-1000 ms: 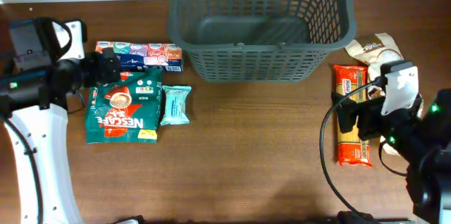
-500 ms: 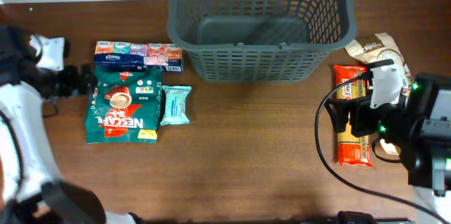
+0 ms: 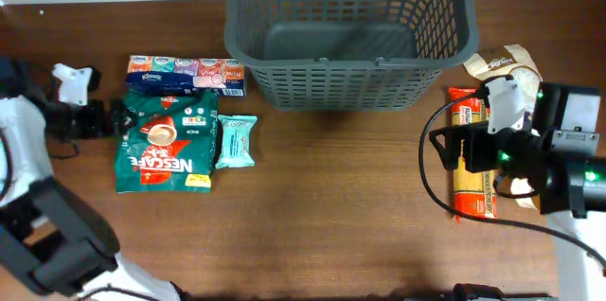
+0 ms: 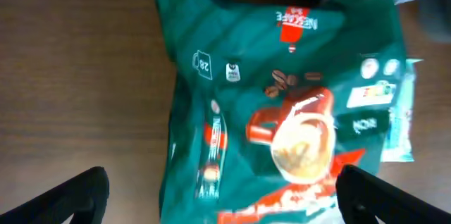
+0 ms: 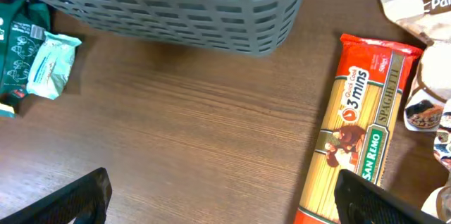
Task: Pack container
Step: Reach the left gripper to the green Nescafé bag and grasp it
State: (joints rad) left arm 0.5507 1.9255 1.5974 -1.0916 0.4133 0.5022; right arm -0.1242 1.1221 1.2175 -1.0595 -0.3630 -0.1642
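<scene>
My left gripper is going to close on the green Nescafe bag's white cup mark point(image 3: 137, 115) point(image 4: 201, 72), near the bag's far corner on the side away from the teal packet.
The dark grey lattice basket point(image 3: 350, 36) stands empty at the table's far middle; its wall also shows in the right wrist view point(image 5: 176, 5). My left gripper point(image 3: 118, 119) is open at the left edge of a green Nescafe bag point(image 3: 169, 142), which fills the left wrist view point(image 4: 282, 111) between my fingertips point(image 4: 222, 196). My right gripper point(image 3: 445, 150) is open above bare table just left of a red spaghetti packet point(image 3: 472, 164); the right wrist view shows that packet point(image 5: 352, 132) beside my fingertips point(image 5: 222, 196).
A tissue pack point(image 3: 185, 74) lies behind the Nescafe bag and a small teal packet point(image 3: 235, 142) to its right. A beige pouch point(image 3: 507, 66) lies at the far right behind the spaghetti. Bare brown table lies in front of the basket.
My left arm has pulled back to the left, off the top of the Nescafe bag to its left edge. My right arm has moved down, beside the spaghetti.
</scene>
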